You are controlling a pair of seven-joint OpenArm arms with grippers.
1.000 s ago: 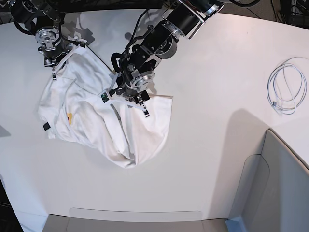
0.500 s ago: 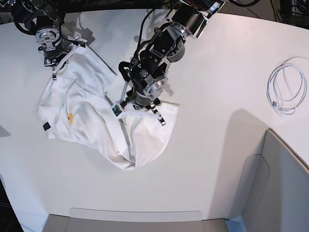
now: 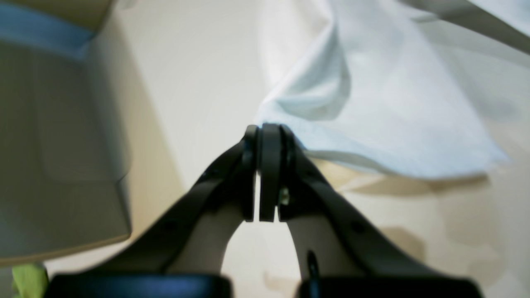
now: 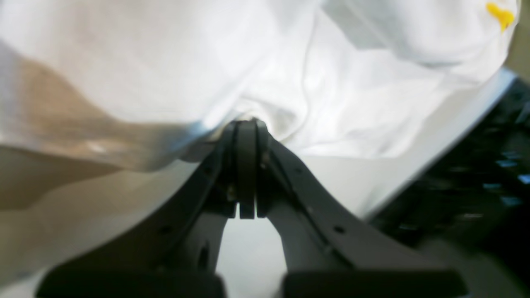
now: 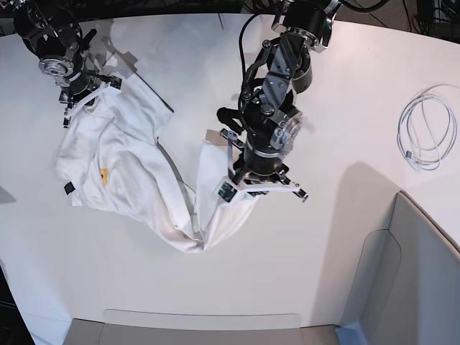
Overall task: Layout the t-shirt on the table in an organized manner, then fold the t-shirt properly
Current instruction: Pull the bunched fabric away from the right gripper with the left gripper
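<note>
My left gripper has the edge of the white t-shirt. It will let go of that edge on the bare table [image 5: 325, 172] toward the coiled white cable.
The white t-shirt [image 5: 122, 165] lies crumpled on the left of the table [image 5: 345, 100], with a small yellow bit of print [image 5: 104, 175] showing. The cloth sags slack between both grippers. My left gripper [image 5: 248, 187] is shut on a cloth edge and holds a strip of the t-shirt [image 3: 372, 103] up off the table near the middle. The left wrist view shows the left gripper [image 3: 269, 132] pinching that edge. My right gripper [image 5: 86, 97] at the far left is shut on another part. In the right wrist view the right gripper [image 4: 247, 126] bites into bunched t-shirt cloth [image 4: 207, 62].
A coiled white cable [image 5: 428, 129] lies at the right of the table. A grey padded panel [image 5: 417, 273] stands at the front right corner, and another [image 5: 201, 327] runs along the front edge. The panel [image 3: 62, 145] also shows left of the left gripper.
My left gripper has closed on the shirt's edge and moved right and toward the front, pulling that part away from the heap. The right gripper shifted slightly toward the front and left.
</note>
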